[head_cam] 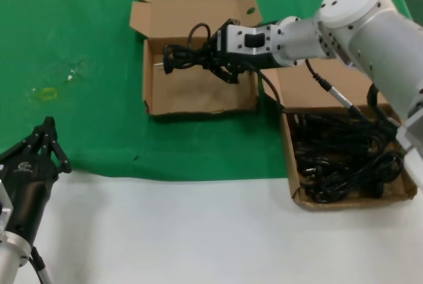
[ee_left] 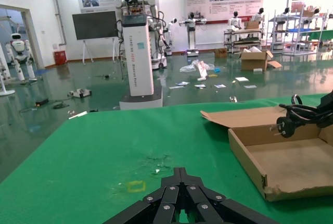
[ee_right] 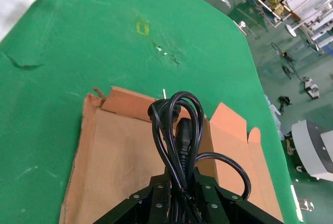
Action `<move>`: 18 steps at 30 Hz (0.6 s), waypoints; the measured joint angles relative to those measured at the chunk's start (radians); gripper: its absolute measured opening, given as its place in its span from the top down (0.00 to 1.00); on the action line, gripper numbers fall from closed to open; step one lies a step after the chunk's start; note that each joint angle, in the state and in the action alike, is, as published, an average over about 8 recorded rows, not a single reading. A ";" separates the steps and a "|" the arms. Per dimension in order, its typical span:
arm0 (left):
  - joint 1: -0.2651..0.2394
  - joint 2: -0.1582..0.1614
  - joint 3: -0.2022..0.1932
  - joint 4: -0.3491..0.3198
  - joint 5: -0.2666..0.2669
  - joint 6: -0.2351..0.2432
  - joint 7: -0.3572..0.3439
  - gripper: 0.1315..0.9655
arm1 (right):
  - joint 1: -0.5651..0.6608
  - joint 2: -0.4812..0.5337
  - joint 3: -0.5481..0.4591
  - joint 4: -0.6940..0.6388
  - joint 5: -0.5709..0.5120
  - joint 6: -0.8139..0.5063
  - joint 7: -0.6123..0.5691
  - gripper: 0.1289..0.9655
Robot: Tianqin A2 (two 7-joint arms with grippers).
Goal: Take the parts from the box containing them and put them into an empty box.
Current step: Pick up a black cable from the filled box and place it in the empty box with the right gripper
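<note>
My right gripper needs to release the coiled black power cord on the near half of the empty box's bare bottom [head_cam: 201, 89] [ee_right: 130, 191].
My right gripper [head_cam: 210, 56] is shut on a coiled black power cord [head_cam: 187, 54] and holds it above the empty box [head_cam: 153, 82], a shallow brown cardboard mailer with its lid folded back. In the right wrist view the cord [ee_right: 177, 125] rises from between the jaws over the bare floor of that box [ee_right: 112, 156]. The box containing the parts [head_cam: 291, 158] lies at the right, filled with a tangle of several black cords [head_cam: 344, 155]. My left gripper [head_cam: 48, 130] is shut and parked at the near left, its closed tips [ee_left: 180, 173] over the green mat.
A green mat [head_cam: 79, 46] covers the far part of the table, with white tabletop [head_cam: 165, 231] in front. A small yellow mark [head_cam: 47, 92] lies on the mat at the left. My right arm [head_cam: 370, 26] reaches across above the full box.
</note>
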 joint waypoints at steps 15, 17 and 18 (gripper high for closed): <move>0.000 0.000 0.000 0.000 0.000 0.000 0.000 0.99 | -0.045 -0.002 -0.339 0.059 0.315 0.125 -0.001 0.90; 0.000 0.000 0.000 0.000 0.000 0.000 0.000 0.99 | -0.050 -0.002 -0.350 0.066 0.326 0.135 -0.004 0.90; 0.000 0.000 0.000 0.000 0.000 0.000 0.000 0.99 | -0.053 -0.002 -0.353 0.070 0.329 0.139 -0.006 0.90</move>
